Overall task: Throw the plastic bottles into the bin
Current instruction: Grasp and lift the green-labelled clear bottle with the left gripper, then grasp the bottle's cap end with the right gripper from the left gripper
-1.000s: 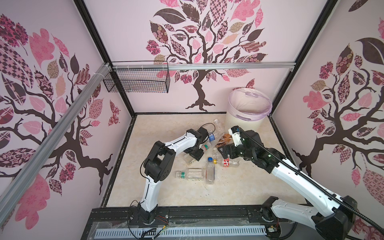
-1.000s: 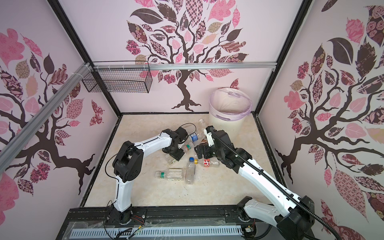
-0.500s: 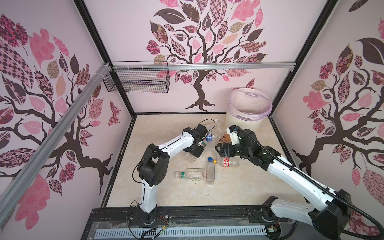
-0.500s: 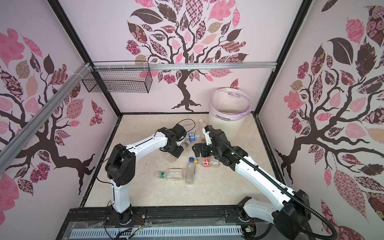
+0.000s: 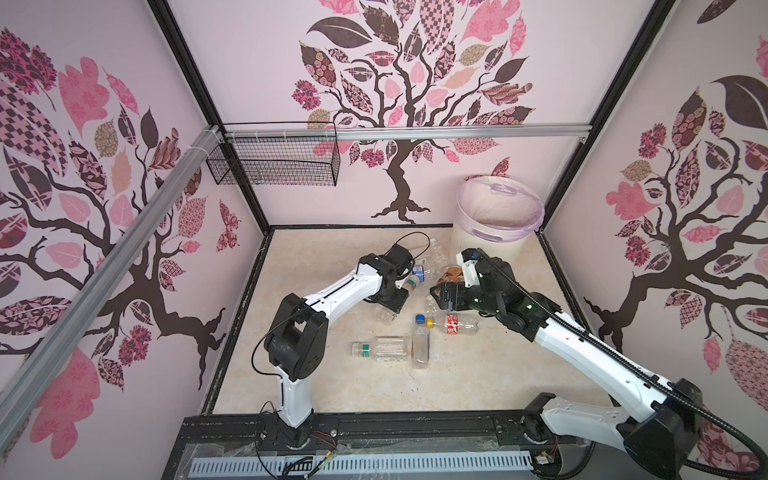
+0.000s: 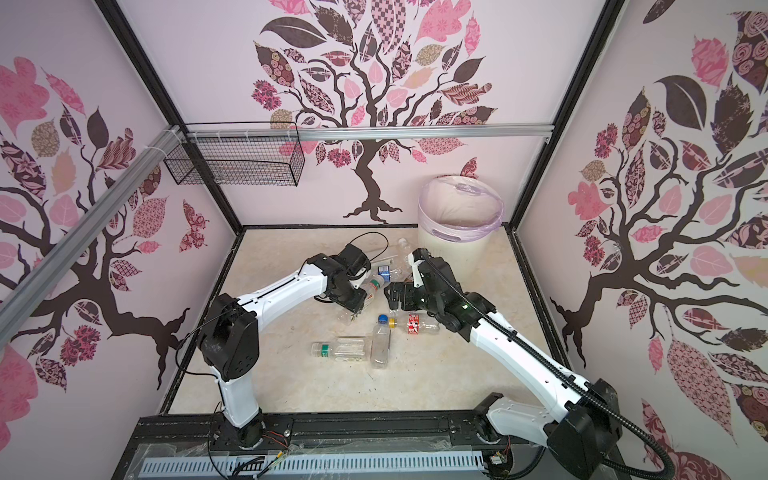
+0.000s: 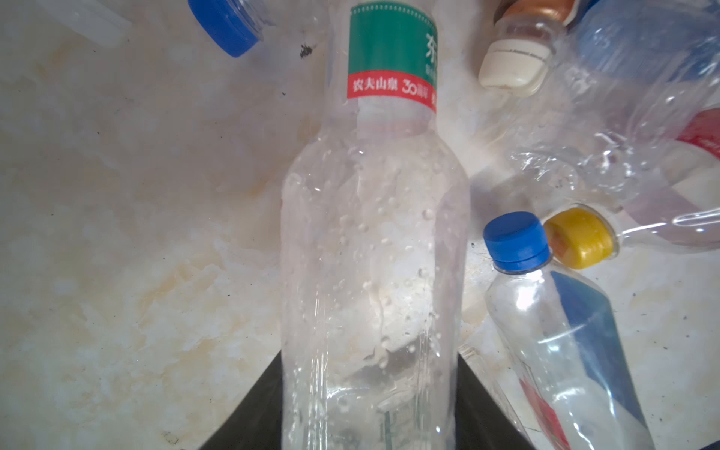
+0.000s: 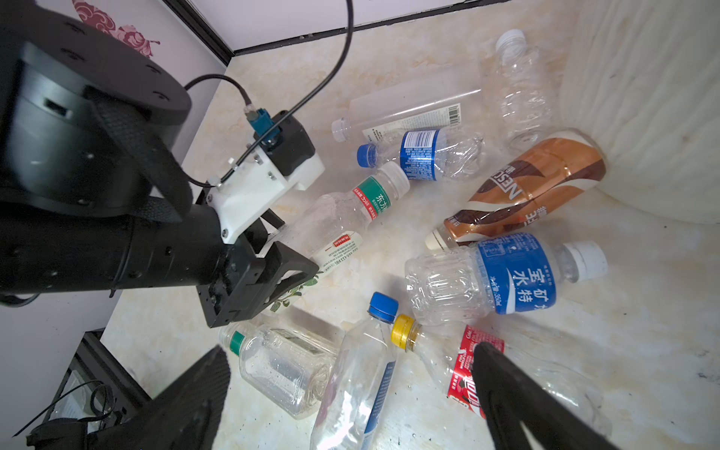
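My right gripper is to close next on the labelled neck [image 5: 411,283] [image 8: 376,193] under the white cap of the clear bottle that my left gripper is holding.
Several plastic bottles lie on the beige floor in front of the bin [image 5: 490,245] [image 6: 453,249], a cream basket with a lilac liner at the back right. My left gripper [image 7: 370,354] [image 5: 392,300] is shut on the lower body of a clear bottle with a green and red neck label [image 7: 374,233] [image 8: 350,210]; its black fingers press both sides. My right gripper [image 8: 350,389] [image 5: 441,294] hangs open above a blue-capped bottle [image 8: 362,374], a yellow-capped red-label bottle [image 8: 465,362] and a green-capped bottle [image 8: 284,362].
A brown-labelled bottle [image 8: 526,187], two blue-labelled bottles [image 8: 424,156] [image 8: 506,280] and clear ones [image 8: 522,85] lie beside the bin's ribbed wall [image 8: 643,97]. A black wire basket [image 5: 274,160] hangs on the back left wall. The two wrists are close together mid-floor.
My left jaws have narrowed onto the green-labelled clear bottle, and the left elbow has swung a little to the left. The right gripper has stayed wide and shifted only slightly left.
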